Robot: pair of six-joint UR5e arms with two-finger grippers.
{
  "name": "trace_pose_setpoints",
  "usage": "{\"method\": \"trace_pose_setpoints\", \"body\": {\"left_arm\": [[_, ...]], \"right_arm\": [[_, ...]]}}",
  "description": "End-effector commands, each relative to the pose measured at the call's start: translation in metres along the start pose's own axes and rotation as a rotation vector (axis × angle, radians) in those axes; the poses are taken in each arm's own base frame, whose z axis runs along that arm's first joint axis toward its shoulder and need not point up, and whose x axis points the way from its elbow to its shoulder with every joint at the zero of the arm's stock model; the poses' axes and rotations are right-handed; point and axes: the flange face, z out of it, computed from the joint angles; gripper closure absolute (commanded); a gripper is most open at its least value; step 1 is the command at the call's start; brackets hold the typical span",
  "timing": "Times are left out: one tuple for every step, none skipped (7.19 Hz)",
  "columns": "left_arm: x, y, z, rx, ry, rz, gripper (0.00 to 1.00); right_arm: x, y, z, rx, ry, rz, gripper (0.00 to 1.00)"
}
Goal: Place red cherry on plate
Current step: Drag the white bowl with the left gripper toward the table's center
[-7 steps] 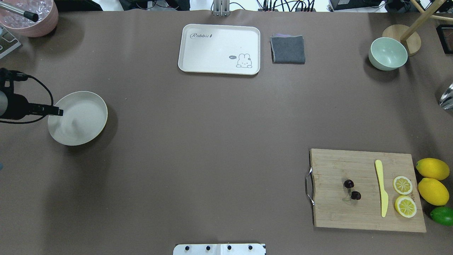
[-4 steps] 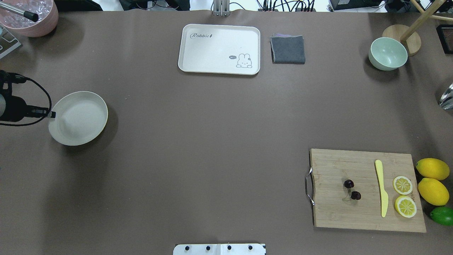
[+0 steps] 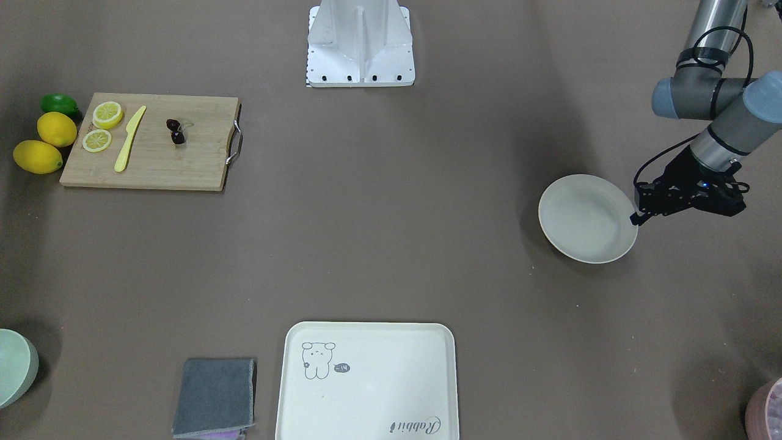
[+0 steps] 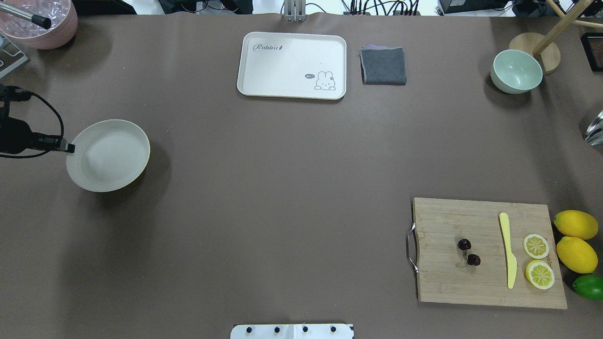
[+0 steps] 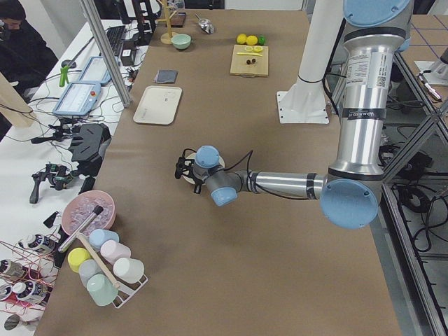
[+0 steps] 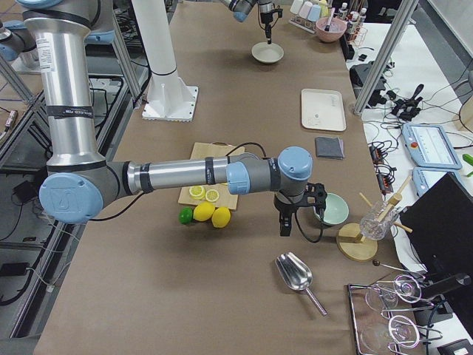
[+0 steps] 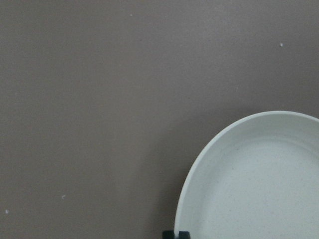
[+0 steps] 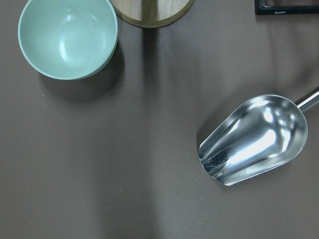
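Note:
Next, I set the cream plate on the table midway [image 3: 362,205] between the bunny tray and the white metal base with my left gripper.
The red cherry [image 4: 468,253], two dark round fruits on pale stems, lies on the wooden cutting board [image 4: 447,282] at the near right; the front-facing view also shows the cherry [image 3: 176,131]. Far across the table at the left sits the cream plate [image 4: 110,162], empty. My left gripper [image 4: 70,148] is at its left rim, fingers pinched together on the edge. In the left wrist view the plate [image 7: 259,189] fills the lower right and the dark fingertips [image 7: 175,234] straddle its rim. My right gripper [image 6: 284,228] hangs near the green bowl, seen only from the side; I cannot tell its state.
On the board lie a yellow knife [image 4: 508,249] and lemon slices [image 4: 537,259]; lemons and a lime [image 4: 586,284] sit beside it. A bunny tray [image 4: 292,65], grey cloth [image 4: 384,66] and green bowl [image 4: 517,71] line the far side. A metal scoop [image 8: 254,139] lies under the right wrist.
The left gripper drew back from over the plate's inside to its left rim. The plate has since shifted slightly right and looks a little larger. The cherry has not moved.

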Motion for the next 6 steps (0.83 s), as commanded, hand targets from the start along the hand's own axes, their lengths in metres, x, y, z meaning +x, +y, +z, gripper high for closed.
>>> {"method": "trace_pose_setpoints", "body": {"left_arm": [[0.053, -0.057, -0.016, 0.006, 0.076, -0.103, 1.00], [0.107, -0.085, -0.012, 0.014, 0.116, -0.171, 1.00], [0.163, -0.089, 0.011, 0.021, 0.131, -0.205, 1.00], [0.244, -0.067, 0.059, 0.036, 0.143, -0.242, 1.00], [0.317, -0.059, 0.081, 0.056, 0.123, -0.267, 1.00], [0.371, -0.039, 0.082, 0.055, 0.091, -0.262, 1.00]], "right_arm": [[-0.007, -0.005, -0.006, 0.012, -0.005, -0.010, 0.00], [-0.011, -0.008, -0.007, 0.011, -0.016, -0.013, 0.00], [-0.021, -0.011, -0.012, 0.010, -0.070, 0.006, 0.00], [-0.028, -0.010, -0.020, 0.025, -0.068, 0.007, 0.00], [-0.030, -0.010, -0.021, 0.029, -0.070, 0.001, 0.00], [-0.031, -0.010, -0.022, 0.030, -0.071, -0.002, 0.00]]}}
